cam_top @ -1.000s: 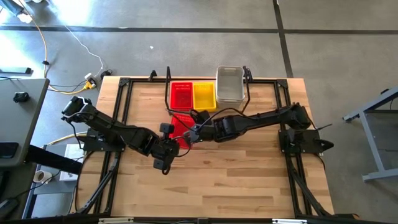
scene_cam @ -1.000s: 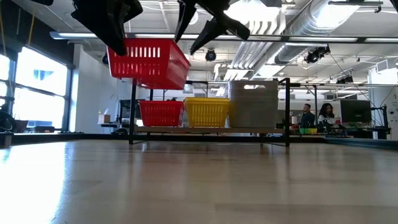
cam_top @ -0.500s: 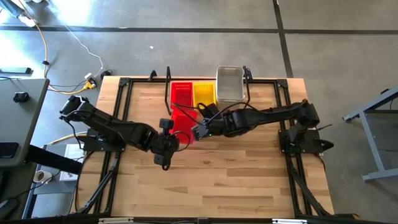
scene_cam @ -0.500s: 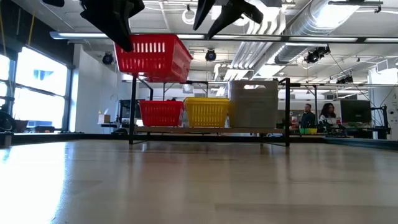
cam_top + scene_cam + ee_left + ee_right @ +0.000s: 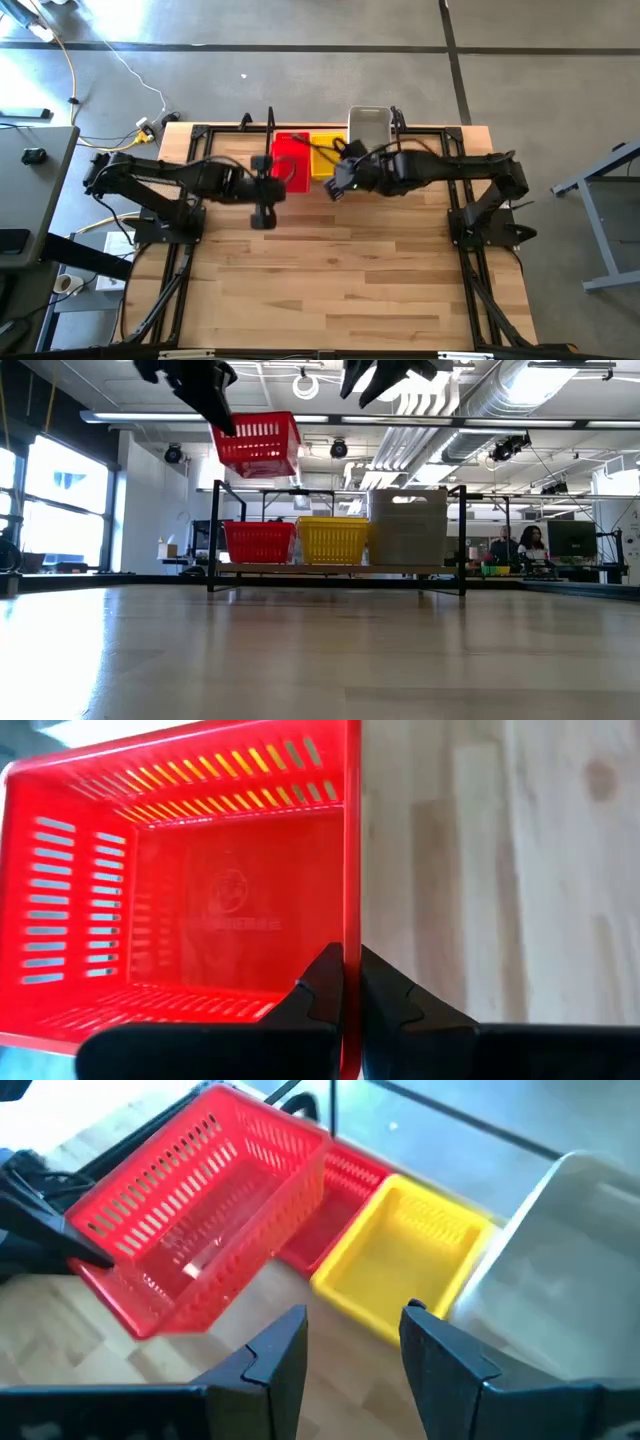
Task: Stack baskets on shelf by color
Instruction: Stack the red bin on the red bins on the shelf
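Observation:
I need to release the red basket from my left gripper atop the red shelf basket (image 5: 294, 154), beside the yellow basket.
A red basket (image 5: 258, 442) hangs in the air above the red basket (image 5: 258, 542) that stands at the left end of the black wire shelf (image 5: 340, 568). My left gripper (image 5: 350, 960) is shut on it. Beside that shelf basket stand a yellow basket (image 5: 330, 540) and a taller grey-white stack (image 5: 408, 527). The high view shows the held red basket (image 5: 290, 158) over the shelf's left end. My right gripper (image 5: 355, 1345) is open, in the air near the yellow basket (image 5: 405, 1255), touching nothing. My left gripper pinches the rim of the red basket's short end wall (image 5: 351, 920), one finger (image 5: 325, 982) inside the basket and one (image 5: 388, 988) outside. The fingers slant down onto it from above on the near-left side. The basket is lifted clear, slightly tilted, its open side up.
The shelf sits at the far edge of the wooden table (image 5: 340, 280), between the black arm frames (image 5: 190, 150). The table's near half is bare wood. People sit at desks far behind (image 5: 505, 545).
My left gripper has carried the red basket up and toward the table's far edge, from mid-table to above the shelf's left end. My right gripper, still open, has drawn up and back toward the far right, away from that basket.

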### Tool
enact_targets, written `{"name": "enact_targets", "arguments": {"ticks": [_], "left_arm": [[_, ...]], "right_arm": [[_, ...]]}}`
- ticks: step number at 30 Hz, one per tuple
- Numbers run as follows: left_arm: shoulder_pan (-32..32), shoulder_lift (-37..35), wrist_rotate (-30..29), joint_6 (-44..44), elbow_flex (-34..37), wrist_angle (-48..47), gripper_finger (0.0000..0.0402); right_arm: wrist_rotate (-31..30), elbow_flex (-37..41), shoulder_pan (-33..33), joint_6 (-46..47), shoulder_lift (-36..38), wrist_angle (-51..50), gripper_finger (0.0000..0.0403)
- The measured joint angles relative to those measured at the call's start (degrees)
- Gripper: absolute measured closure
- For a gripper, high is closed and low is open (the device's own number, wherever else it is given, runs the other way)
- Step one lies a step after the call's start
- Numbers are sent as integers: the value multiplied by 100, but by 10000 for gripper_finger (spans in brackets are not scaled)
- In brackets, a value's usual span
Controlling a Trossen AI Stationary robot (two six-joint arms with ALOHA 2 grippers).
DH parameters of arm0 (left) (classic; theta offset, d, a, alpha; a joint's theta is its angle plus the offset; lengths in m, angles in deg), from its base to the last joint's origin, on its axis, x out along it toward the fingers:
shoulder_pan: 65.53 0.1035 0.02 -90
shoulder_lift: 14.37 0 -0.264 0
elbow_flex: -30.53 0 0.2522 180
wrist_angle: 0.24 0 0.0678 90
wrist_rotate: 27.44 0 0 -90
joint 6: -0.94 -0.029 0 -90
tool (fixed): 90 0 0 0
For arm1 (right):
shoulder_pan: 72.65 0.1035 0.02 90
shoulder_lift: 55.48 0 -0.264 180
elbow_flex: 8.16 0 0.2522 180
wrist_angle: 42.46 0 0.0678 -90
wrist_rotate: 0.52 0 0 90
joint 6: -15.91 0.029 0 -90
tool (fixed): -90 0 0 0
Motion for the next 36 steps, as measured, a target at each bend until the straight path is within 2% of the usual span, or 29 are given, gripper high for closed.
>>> {"name": "enact_targets", "arguments": {"ticks": [9, 18, 24, 36], "left_arm": [[1206, -95, 720, -884, -3, 300, 401], [2048, -92, 1478, -1514, -3, 448, 401], [2356, 148, 1822, -1804, -1, 471, 401], [2684, 655, 1793, -1855, -1, 561, 401]], "right_arm": [[-25, 0, -520, -849, 541, -25, 259], [-19, 0, -848, -1506, 753, -48, 259], [104, 0, -1076, -1707, 766, -58, 259], [156, 2, -1307, -2108, 766, -66, 259]]}}
